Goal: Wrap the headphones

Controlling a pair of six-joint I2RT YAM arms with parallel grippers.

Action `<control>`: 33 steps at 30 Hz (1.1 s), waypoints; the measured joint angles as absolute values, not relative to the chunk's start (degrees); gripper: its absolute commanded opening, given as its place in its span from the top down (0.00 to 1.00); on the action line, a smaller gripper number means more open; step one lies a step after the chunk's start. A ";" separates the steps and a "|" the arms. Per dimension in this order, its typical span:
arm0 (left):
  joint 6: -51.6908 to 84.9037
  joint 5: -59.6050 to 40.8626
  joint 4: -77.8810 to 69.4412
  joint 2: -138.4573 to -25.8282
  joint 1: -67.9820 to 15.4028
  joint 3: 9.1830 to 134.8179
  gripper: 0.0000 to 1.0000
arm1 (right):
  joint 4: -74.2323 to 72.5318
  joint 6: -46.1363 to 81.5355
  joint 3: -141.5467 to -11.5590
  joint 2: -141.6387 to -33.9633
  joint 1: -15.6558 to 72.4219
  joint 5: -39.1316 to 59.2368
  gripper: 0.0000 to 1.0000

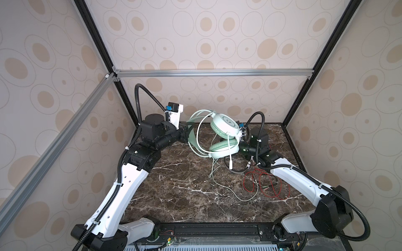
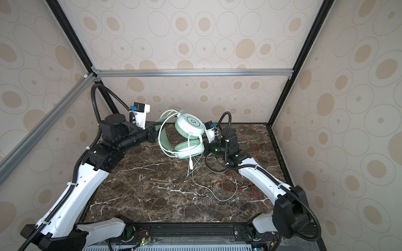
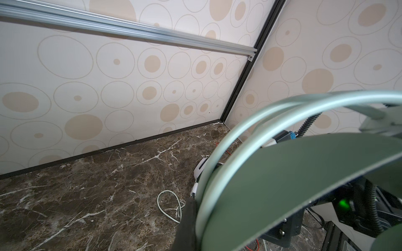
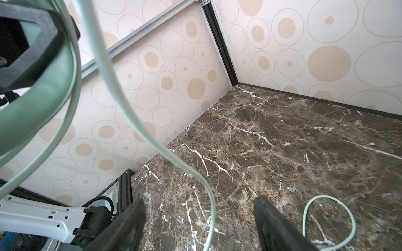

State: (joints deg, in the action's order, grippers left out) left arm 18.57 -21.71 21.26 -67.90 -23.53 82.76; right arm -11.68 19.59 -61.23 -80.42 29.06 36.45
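Observation:
The hanging part of the pale cable [image 1: 215,160] [image 4: 211,219], just below the headphones' lower ear cup, will be gripped by my right gripper.
The mint-green headphones [image 1: 225,125] [image 2: 189,123] hang tilted above the marble table, ear cups stacked. My left gripper [image 1: 188,133] [image 3: 196,208] is shut on their green headband [image 3: 282,184]. Their pale cable [image 1: 237,195] loops round the headband and trails onto the table. In the right wrist view my right gripper [image 4: 199,217] is open, and the cable [image 4: 210,202] runs loose between its fingers without being pinched. In both top views that gripper is partly hidden behind the ear cups. The second headphones lie under the right arm, showing only a dark headband [image 1: 236,170] and a thin red cable [image 1: 268,187].
The brown marble table [image 1: 178,195] is boxed in by patterned walls with black posts and an aluminium rail [image 1: 213,72]. The red cable's loops and small plugs [image 2: 245,187] lie beside the right forearm. A pale cable loop [image 4: 330,219] rests on the table near the right fingers.

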 measured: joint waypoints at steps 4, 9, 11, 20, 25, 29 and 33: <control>18.96 -21.69 20.49 -68.03 -23.53 82.76 1.00 | -15.62 21.41 -59.90 -84.05 29.78 36.27 0.20; 19.75 -21.63 19.84 -68.18 -23.53 82.76 1.00 | -18.96 23.66 -57.95 -88.07 31.29 36.03 0.22; 19.94 -21.56 19.57 -68.23 -23.53 82.76 1.00 | -20.32 24.60 -57.49 -89.14 31.99 36.03 0.24; 20.91 -20.58 18.39 -68.86 -23.53 82.78 1.00 | -26.17 28.40 -54.13 -90.72 33.43 35.38 0.62; 22.15 -18.68 17.32 -68.86 -23.53 82.78 1.00 | -26.74 29.47 -52.21 -90.76 33.54 34.35 0.82; 23.59 -16.97 16.12 -69.14 -23.53 82.78 1.00 | -25.28 28.77 -51.92 -90.43 34.06 33.01 0.89; 24.71 -14.98 15.46 -69.19 -23.53 82.63 1.00 | -22.44 27.55 -50.46 -87.88 34.44 31.07 0.93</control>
